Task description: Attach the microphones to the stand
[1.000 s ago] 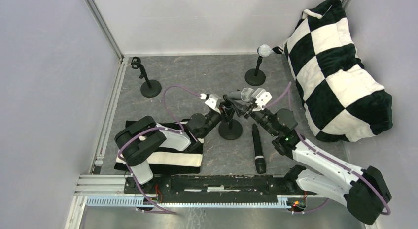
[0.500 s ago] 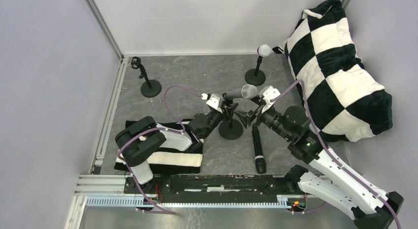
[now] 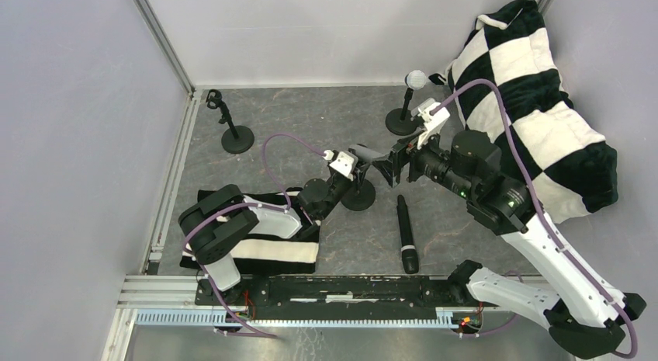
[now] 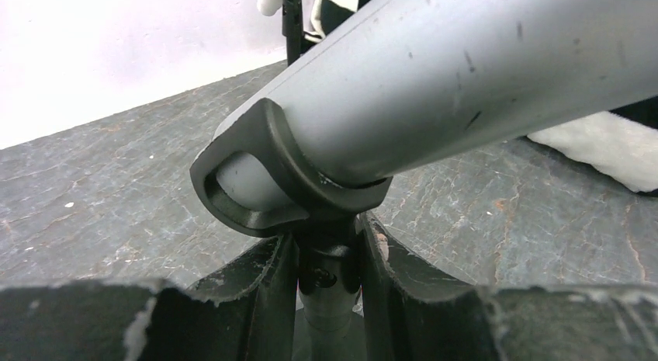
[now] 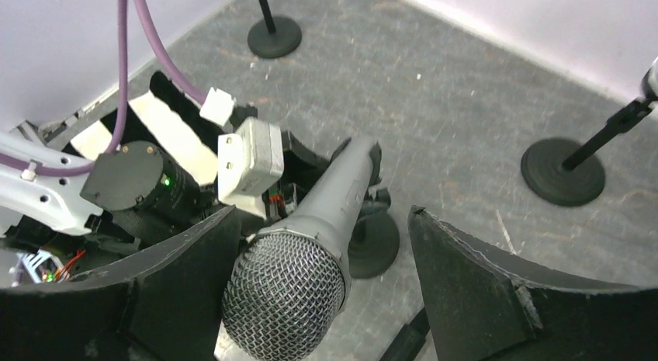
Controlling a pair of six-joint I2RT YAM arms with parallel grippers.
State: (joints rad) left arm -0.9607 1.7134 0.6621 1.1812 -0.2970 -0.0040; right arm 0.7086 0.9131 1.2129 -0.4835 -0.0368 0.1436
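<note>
I have the clip's joint pinched in my left gripper and the silver-grey microphone lies slanted, so next I take the post lower [image 4: 330, 321] before my right gripper tips the microphone up.
The silver-grey microphone [image 5: 341, 198] sits in the clip [image 4: 271, 175] of the middle stand [image 3: 358, 196]. Its mesh head [image 5: 283, 303] points toward my right wrist camera. My left gripper [image 3: 355, 175] is shut on the stand's post [image 4: 330, 279] just below the clip. My right gripper [image 5: 324, 221] is open, with its fingers [image 5: 473, 283] either side of the mesh head and apart from it. In the top view it [image 3: 390, 167] hangs over the head. The white microphone [image 3: 417, 79] stands in the back right stand [image 3: 401, 122]. The black microphone [image 3: 406, 233] lies on the table.
An empty stand [image 3: 237, 139] is at the back left. A large black-and-white checkered bag [image 3: 535, 120] fills the right side. A striped black-and-white cloth [image 3: 271, 248] lies under my left arm. Walls close in the back and the left.
My right gripper has let go of the silver-grey microphone, opened, and risen toward the back right. My left gripper stays shut on the stand post.
</note>
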